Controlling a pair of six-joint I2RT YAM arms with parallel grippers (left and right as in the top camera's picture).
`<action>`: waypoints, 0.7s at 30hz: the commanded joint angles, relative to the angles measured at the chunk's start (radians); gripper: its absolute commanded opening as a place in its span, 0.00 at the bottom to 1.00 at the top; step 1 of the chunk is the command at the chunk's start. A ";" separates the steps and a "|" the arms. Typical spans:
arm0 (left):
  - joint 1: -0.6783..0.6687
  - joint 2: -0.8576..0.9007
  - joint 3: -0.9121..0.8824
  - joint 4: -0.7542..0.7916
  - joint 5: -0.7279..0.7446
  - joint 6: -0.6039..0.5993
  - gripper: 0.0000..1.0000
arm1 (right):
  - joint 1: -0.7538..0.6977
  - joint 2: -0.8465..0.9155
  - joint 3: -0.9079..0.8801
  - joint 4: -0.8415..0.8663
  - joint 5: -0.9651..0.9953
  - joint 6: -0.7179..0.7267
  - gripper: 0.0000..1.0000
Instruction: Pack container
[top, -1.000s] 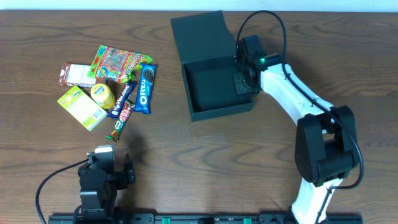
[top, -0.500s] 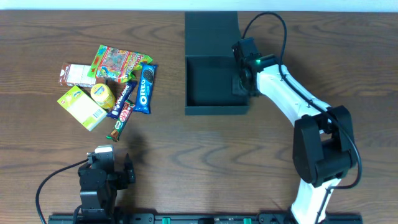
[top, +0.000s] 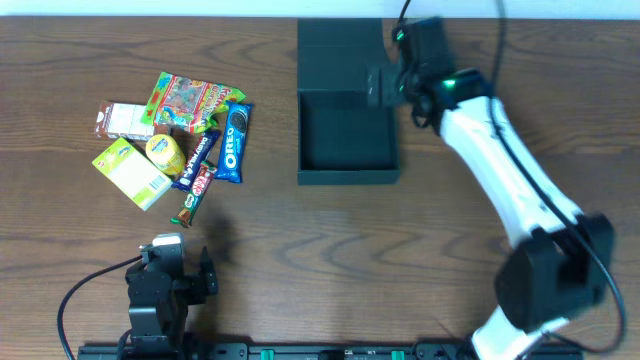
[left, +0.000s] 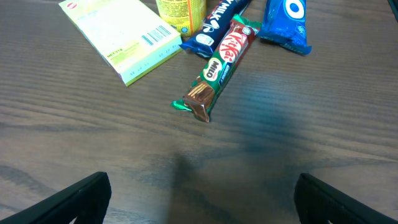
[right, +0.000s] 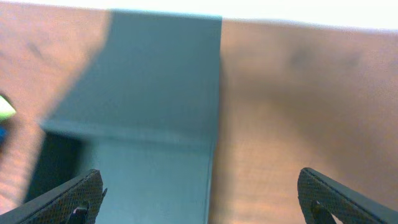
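Observation:
My left gripper needs to next move to the middle of the Oreo pack (top: 234, 141), across the pack's white lettering, and close there.
The container (top: 348, 135), a dark teal box, stands square on the table with nothing inside, and its flap lid (top: 340, 48) lies open flat behind it. My right gripper (top: 384, 82) hangs open above the box's back right corner. In the right wrist view the gripper (right: 202, 199) straddles the right edge of the container (right: 155, 74), one finger over the teal and one over the wood, holding nothing. My left gripper (top: 180, 262) rests open near the front edge. In the left wrist view the gripper (left: 202, 199) is just short of a Milo bar (left: 214, 71).
A heap of snacks lies at the left: a gummy packet (top: 188, 103), an Oreo pack (top: 234, 142), a yellow-green box (top: 131, 172), a yellow tub (top: 165, 153), a brown and white packet (top: 124, 120) and several bars (top: 198, 170).
The container has been turned square to the table. My right gripper opened, let go of the right wall and moved up and back. The left arm has not moved.

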 joint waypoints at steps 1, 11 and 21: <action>0.003 -0.005 -0.016 -0.018 -0.007 0.004 0.95 | -0.023 -0.023 0.006 0.018 0.006 -0.078 0.99; 0.003 -0.005 -0.016 0.032 -0.013 -0.023 0.95 | -0.045 -0.022 0.006 0.035 -0.027 -0.078 0.99; 0.002 -0.005 -0.016 0.401 0.307 -0.391 0.95 | -0.045 -0.022 0.006 0.053 -0.027 -0.078 0.99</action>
